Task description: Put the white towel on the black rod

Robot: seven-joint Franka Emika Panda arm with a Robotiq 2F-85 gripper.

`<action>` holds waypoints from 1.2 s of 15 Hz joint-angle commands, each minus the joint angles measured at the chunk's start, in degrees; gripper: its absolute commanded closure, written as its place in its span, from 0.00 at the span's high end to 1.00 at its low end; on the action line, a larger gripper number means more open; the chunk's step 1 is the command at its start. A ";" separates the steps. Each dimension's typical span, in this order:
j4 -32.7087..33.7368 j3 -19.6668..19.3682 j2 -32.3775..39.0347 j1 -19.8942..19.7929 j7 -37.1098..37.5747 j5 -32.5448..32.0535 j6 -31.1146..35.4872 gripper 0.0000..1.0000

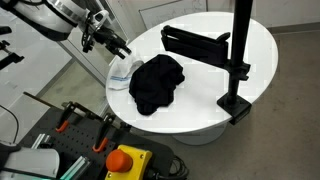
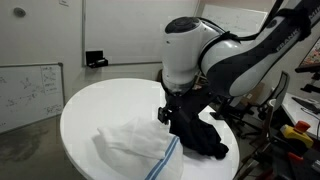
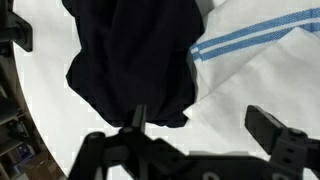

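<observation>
Next, my gripper closes on the plain folded-over part [image 1: 129, 66] [image 3: 229, 101] of the white towel, next to its blue stripes and near the black cloth.
The white towel [image 1: 120, 72] with blue stripes lies crumpled at the edge of the round white table [image 1: 210, 100]. It also shows in the other exterior view [image 2: 132, 140] and the wrist view [image 3: 265, 70]. The black rod [image 1: 195, 42] sticks out sideways from an upright black stand [image 1: 240, 50] across the table. My gripper [image 1: 112, 46] hangs just above the towel, next to a black cloth. It is open and empty in the wrist view [image 3: 200, 125], with the towel's edge between its fingers. It also shows in an exterior view [image 2: 170, 113].
A black cloth [image 1: 157, 82] lies bunched near the edge of the table, touching the towel, and shows in the wrist view [image 3: 130, 60] and an exterior view [image 2: 200, 132]. The stand's base [image 1: 235, 105] sits at the table's rim. A cart with tools and a red button [image 1: 122, 158] stands nearby.
</observation>
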 commanded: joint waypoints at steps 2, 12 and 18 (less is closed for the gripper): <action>-4.02 -0.49 -1.35 -2.77 -1.50 1.50 3.24 1.00; -8.17 2.70 0.69 -7.81 -29.96 18.02 22.95 1.00; -5.49 -2.56 4.32 0.02 -37.64 22.53 22.72 1.00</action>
